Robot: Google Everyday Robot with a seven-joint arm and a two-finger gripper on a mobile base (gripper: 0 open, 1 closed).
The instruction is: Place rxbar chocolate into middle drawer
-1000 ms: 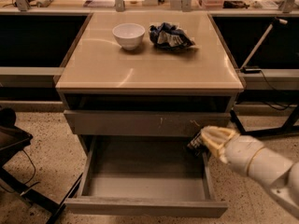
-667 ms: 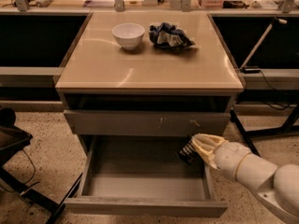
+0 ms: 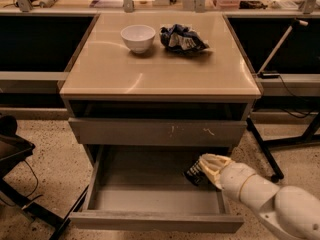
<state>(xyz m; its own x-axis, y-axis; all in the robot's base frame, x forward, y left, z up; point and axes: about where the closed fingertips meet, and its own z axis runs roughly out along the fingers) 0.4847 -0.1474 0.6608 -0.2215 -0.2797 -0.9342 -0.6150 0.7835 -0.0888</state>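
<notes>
I should let go of the rxbar chocolate, still hanging well above the drawer's bottom now, only once my gripper is down at the middle drawer's bottom, close to its front panel [image 3: 176, 198].
The middle drawer [image 3: 145, 186] stands pulled open below the counter, a shallow grey tray with a plain front panel. My gripper [image 3: 201, 172] reaches in from the lower right over the drawer's right side. It is shut on the rxbar chocolate [image 3: 193, 174], a small black wrapper with pale print held at its tip. The bar is over the tray floor, on the right side. I cannot tell whether it touches the floor.
A white bowl [image 3: 138, 37] and a blue-and-white snack bag [image 3: 181, 38] sit at the back of the beige countertop [image 3: 160, 74]. A closed grey drawer front with pale scratches [image 3: 160, 132] is above the open drawer. A black stand [image 3: 12, 154] is at left, frame legs [image 3: 265, 146] at right.
My gripper has moved left and down with the rxbar chocolate, from beside the drawer's right edge to above the open drawer. Nothing else has moved.
</notes>
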